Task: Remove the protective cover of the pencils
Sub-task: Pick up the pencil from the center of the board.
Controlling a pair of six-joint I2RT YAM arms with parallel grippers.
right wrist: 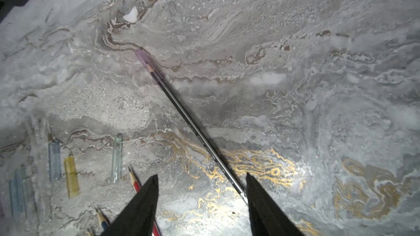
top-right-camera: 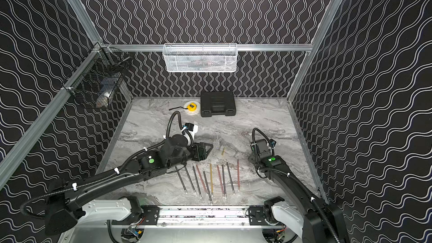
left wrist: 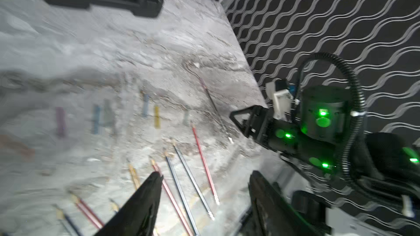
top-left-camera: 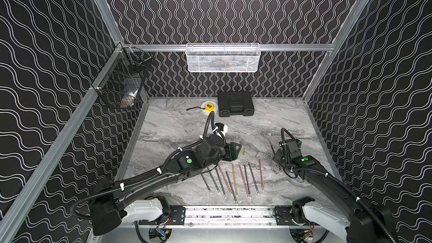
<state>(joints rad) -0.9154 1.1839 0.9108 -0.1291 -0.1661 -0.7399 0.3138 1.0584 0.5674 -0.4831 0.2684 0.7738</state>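
I need to next move my right gripper to the middle of the black pencil (top-left-camera: 273, 154) (right wrist: 196, 132) that has the purplish protective cover on it and close it there.
Several pencils (top-left-camera: 233, 178) (top-right-camera: 210, 178), black, red and one yellow, lie in a row on the marble table near its front edge. Apart from them, one black pencil (right wrist: 193, 123) lies flat with a purplish protective cover (right wrist: 146, 62) over its far tip. Beside its near end my right gripper (right wrist: 201, 175) (top-left-camera: 277, 158) stands open, holding nothing. Loose covers lie on the table: a blue one (right wrist: 54, 160), a yellow one (right wrist: 71, 175) (top-left-camera: 243, 151) and a clear one (right wrist: 117, 155). Over the middle of the row, my left gripper (left wrist: 205, 173) (top-left-camera: 236, 150) hangs open and empty.
A black case (top-left-camera: 235, 103) and a yellow tape measure (top-left-camera: 208, 107) sit at the back of the table. A white mesh basket (top-left-camera: 223, 57) hangs on the back wall and a black wire basket (top-left-camera: 121, 82) on the left wall. The arms' rail (top-left-camera: 229, 215) runs along the front.
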